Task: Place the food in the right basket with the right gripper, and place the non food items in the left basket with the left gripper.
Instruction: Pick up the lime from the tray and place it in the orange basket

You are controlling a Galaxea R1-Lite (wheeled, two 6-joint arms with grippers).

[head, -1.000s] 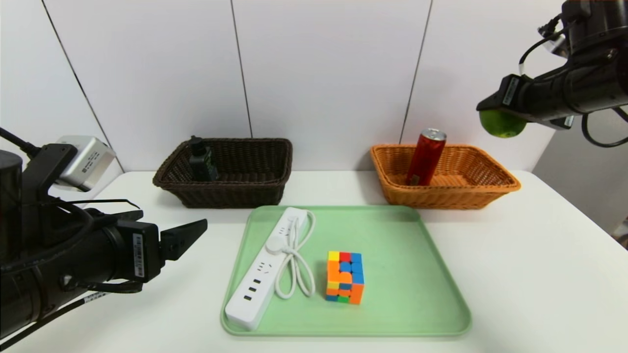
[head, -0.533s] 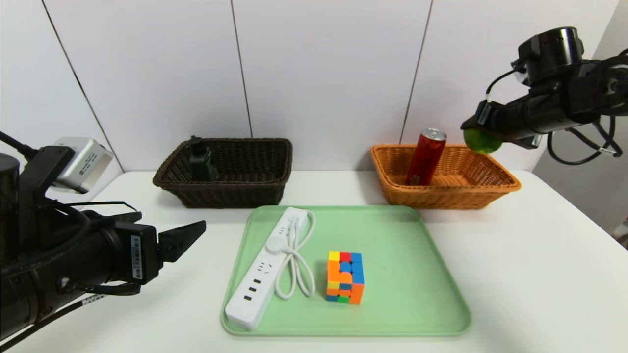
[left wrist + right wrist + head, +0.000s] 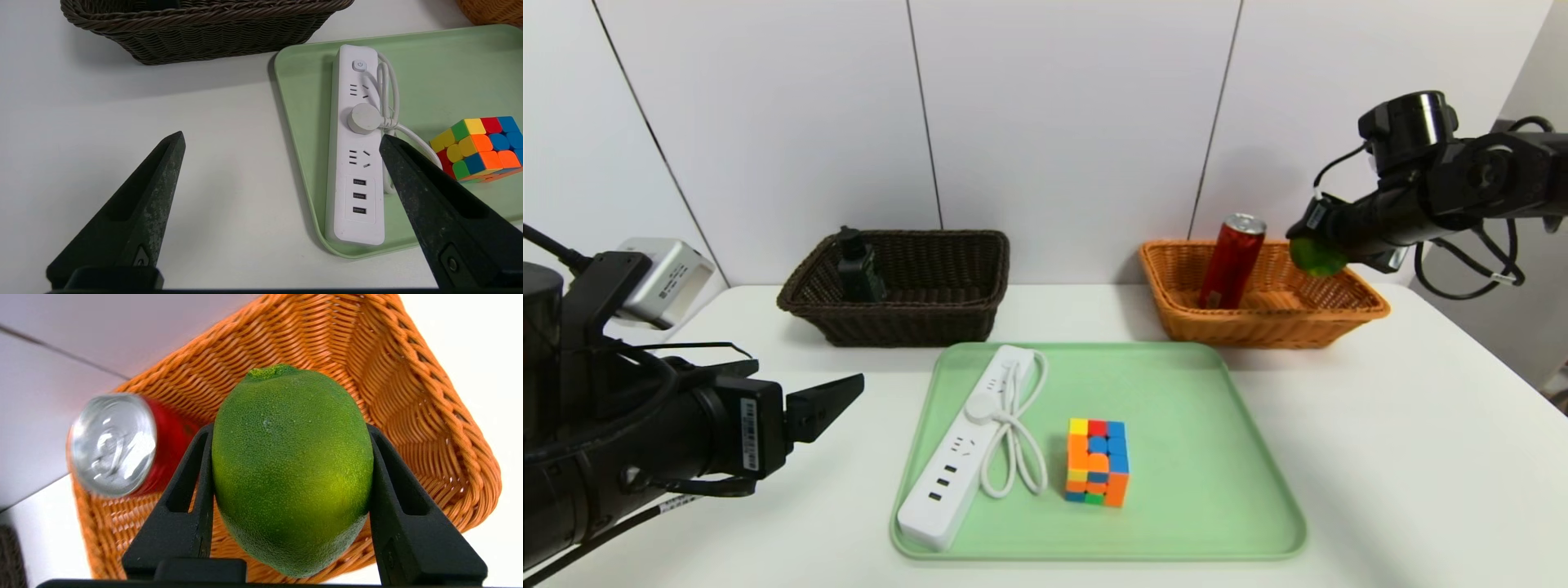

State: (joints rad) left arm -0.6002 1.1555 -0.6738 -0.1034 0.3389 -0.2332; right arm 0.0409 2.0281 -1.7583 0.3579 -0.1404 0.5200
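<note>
My right gripper needs to release the green lime in the orange basket (image 3: 1278, 292), next to the leaning red can. The lime is held just above that basket now.
My right gripper (image 3: 1311, 245) is shut on a green lime (image 3: 1313, 256) (image 3: 290, 473) and holds it just above the orange right basket (image 3: 1347, 322) (image 3: 445, 396), over its right half. A red can (image 3: 1230, 261) (image 3: 118, 443) leans inside that basket. A dark bottle (image 3: 859, 265) sits in the dark brown left basket (image 3: 907, 327) (image 3: 196, 32). A white power strip (image 3: 960, 449) (image 3: 357, 163) with its cord and a colourful cube (image 3: 1097, 461) (image 3: 476, 147) lie on the green tray (image 3: 1217, 506) (image 3: 449, 73). My left gripper (image 3: 849, 392) (image 3: 282, 141) hangs open over the table, left of the tray.
The white table (image 3: 1421, 457) ends at a white panelled wall behind the baskets. The two baskets stand side by side behind the tray, with a gap between them.
My right arm has swung left and down with the lime, from high at the right to just over the orange basket. The left arm has barely shifted.
</note>
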